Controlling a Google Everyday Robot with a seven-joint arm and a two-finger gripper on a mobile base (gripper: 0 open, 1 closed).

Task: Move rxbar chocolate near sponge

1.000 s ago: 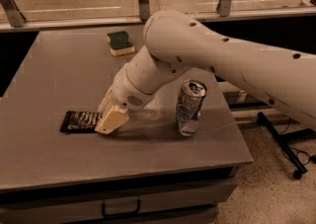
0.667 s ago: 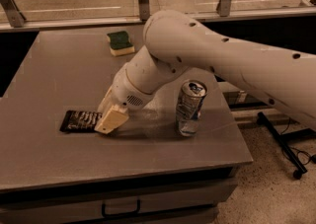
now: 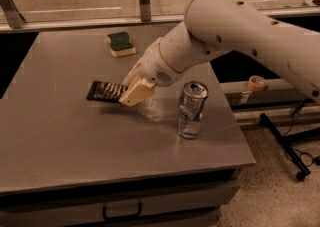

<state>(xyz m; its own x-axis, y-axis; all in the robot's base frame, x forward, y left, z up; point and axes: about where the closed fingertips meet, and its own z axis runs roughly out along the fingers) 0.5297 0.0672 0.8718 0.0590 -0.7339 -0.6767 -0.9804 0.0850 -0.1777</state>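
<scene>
Next, I let go of the rxbar chocolate on the grey table (image 3: 137, 55), right up against the front corner of the sponge.
The rxbar chocolate (image 3: 106, 91), a flat dark bar with white lettering, is held by its right end a little above the grey table (image 3: 60, 136), with a shadow under it. My gripper (image 3: 134, 91) is shut on that end, its pale fingers (image 3: 136, 93) covering part of the wrapper. The sponge (image 3: 121, 44), green on top with a pale yellow base, lies at the back of the table, up and slightly right of the bar and apart from it.
A dented silver drink can (image 3: 191, 110) stands upright just right of the gripper, under my arm. A roll of tape (image 3: 257, 82) lies on a lower ledge to the right. The table's front edge runs close below the can.
The gripper has lifted the bar off the table and carried it right and back, toward the sponge. The can and the sponge have not moved.
</scene>
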